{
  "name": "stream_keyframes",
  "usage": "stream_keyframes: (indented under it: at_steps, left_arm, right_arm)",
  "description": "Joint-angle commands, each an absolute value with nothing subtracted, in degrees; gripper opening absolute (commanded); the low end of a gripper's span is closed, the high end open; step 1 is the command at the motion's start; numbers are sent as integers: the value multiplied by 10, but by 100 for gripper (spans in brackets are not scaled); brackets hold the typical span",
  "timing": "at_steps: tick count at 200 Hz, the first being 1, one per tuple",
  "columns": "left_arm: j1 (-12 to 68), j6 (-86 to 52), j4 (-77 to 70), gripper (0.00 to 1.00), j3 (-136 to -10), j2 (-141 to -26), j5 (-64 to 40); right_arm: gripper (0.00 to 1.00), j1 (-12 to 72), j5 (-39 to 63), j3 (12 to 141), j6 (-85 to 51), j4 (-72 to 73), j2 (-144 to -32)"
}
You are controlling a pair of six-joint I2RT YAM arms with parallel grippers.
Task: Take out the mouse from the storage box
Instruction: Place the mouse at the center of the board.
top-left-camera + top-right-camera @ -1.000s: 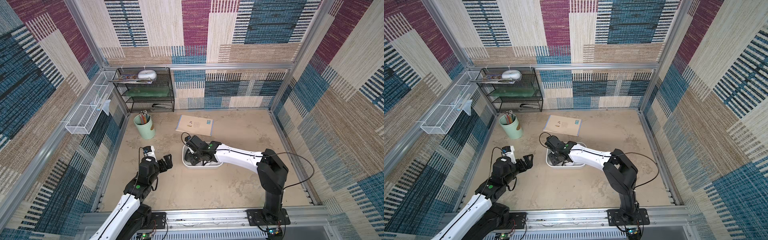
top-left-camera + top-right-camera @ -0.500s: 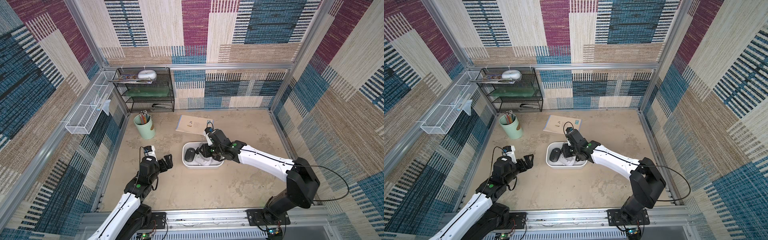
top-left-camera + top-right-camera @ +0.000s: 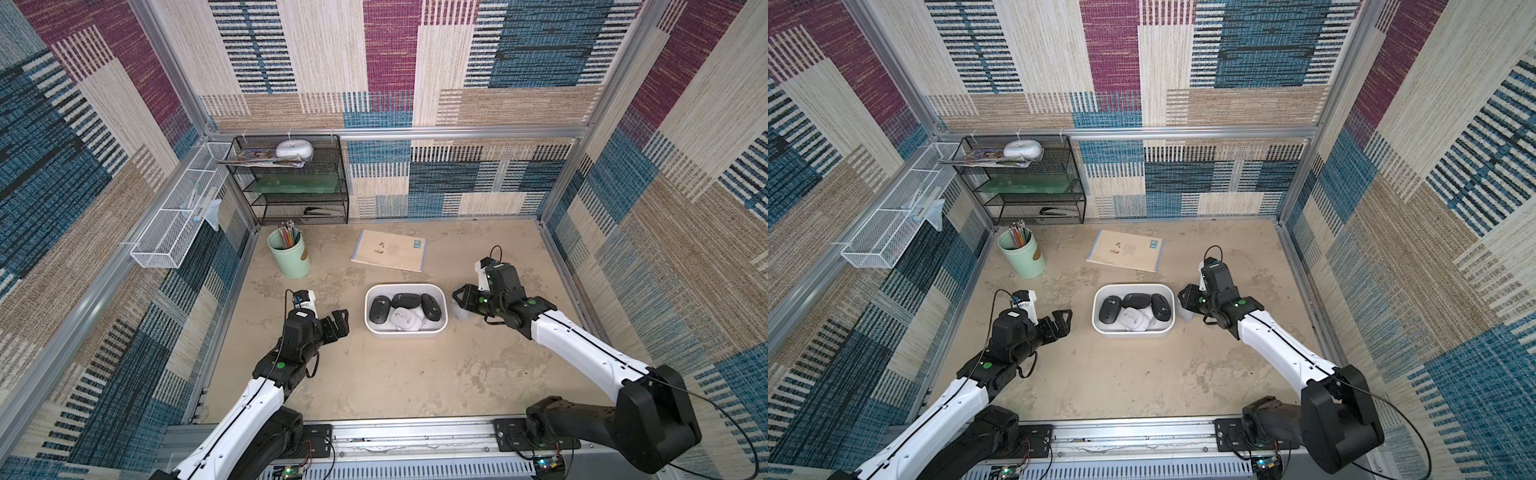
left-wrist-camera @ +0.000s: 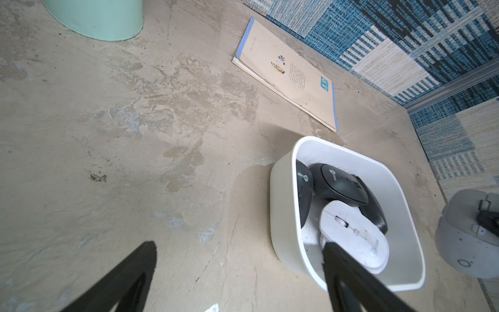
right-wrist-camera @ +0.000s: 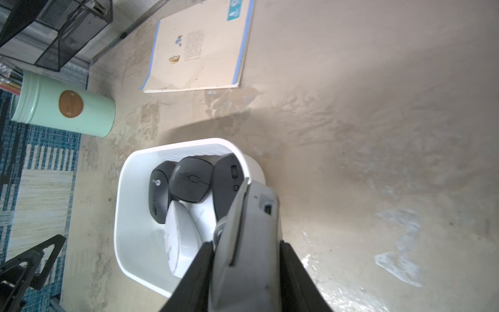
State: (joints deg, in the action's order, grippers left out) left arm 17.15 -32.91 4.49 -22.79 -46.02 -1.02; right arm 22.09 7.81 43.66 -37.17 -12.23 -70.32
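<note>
My right gripper will set the pale grey mouse down on the table (image 3: 468, 329) (image 5: 333, 281) by the storage box's front corner, opposite my left gripper.
The storage box (image 3: 405, 286) (image 3: 1129, 286) is a shallow white tub in mid-table holding three black mice (image 3: 407, 300) and a white mouse (image 3: 405, 320). My right gripper (image 3: 465, 301) (image 3: 1190, 301) (image 5: 245, 245) is just outside the box's right end, shut on a pale grey mouse (image 3: 460, 311) (image 5: 251, 229) (image 4: 464, 243). That mouse hangs on end, low over the table; whether it touches the table I cannot tell. My left gripper (image 3: 343, 322) (image 3: 1065, 320) (image 4: 240, 245) is open and holds nothing, a little left of the box (image 4: 283, 173).
A cream booklet (image 3: 390, 250) lies behind the box. A mint green pencil cup (image 3: 289, 257) stands at the back left, with a black mesh rack (image 3: 295, 187) behind it. A white wire basket (image 3: 178, 220) hangs on the left wall.
My right arm has swung from over the box's left end across it to beyond its right end, carrying the pale mouse out. The left arm has moved only slightly.
</note>
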Motion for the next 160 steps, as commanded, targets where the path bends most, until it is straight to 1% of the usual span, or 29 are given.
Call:
stream_keyframes:
  at_steps: [1, 23, 60, 100, 108, 160]
  left_arm:
    - [171, -333, 22, 99, -231, -470, -25]
    - [171, -339, 20, 99, -236, -489, -36]
    - [171, -339, 16, 99, -241, -507, -44]
    - [171, -341, 15, 99, -243, -517, -44]
    - [172, -343, 16, 99, -244, -520, -43]
    - [189, -368, 53, 97, -274, -536, -31]
  right_arm:
    - [19, 194, 124, 409, -380, -92, -691]
    - [19, 172, 158, 380, -385, -69, -702]
    - [19, 159, 212, 328, -411, 1, -728]
    - [20, 158, 231, 317, -417, 24, -765]
    - [22, 158, 233, 317, -416, 27, -771]
    - [47, 153, 188, 308, -404, 11, -780]
